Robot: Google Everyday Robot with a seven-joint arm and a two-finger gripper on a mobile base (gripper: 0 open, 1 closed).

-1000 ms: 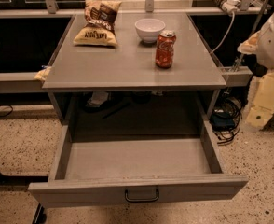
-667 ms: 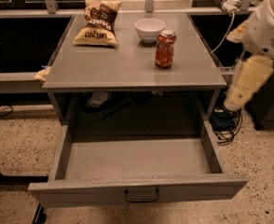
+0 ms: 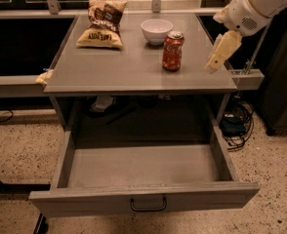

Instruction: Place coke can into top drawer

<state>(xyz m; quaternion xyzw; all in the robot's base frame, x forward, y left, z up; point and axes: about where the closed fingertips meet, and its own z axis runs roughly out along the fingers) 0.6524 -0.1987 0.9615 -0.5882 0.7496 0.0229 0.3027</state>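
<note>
My gripper is going to close on the lower half of the coke can (image 3: 173, 57), the one that stands upright in front of the white bowl.
The coke can (image 3: 173, 51) is red-orange with white script and a silver top. It stands upright on the grey cabinet top (image 3: 133, 72), right of centre, just in front of a white bowl (image 3: 156, 30). The top drawer (image 3: 143, 201) is pulled fully open below the cabinet top, its inside is bare, and a black wire handle (image 3: 148, 206) sits on its front panel. My gripper (image 3: 214, 66) hangs cream-coloured from the white arm (image 3: 253, 6) at the upper right, over the right edge of the cabinet top. It is to the right of the can, apart from it, at about the can's height.
A brown and yellow chip bag (image 3: 102, 24) lies at the back left of the cabinet top. Black cables (image 3: 236, 126) lie on the speckled floor to the right of the drawer. A rail (image 3: 16, 79) runs along the left side.
My arm and gripper have moved left and back from beside the cabinet's right side, and now hang over its right edge, closer to the can. The can and drawer have not moved.
</note>
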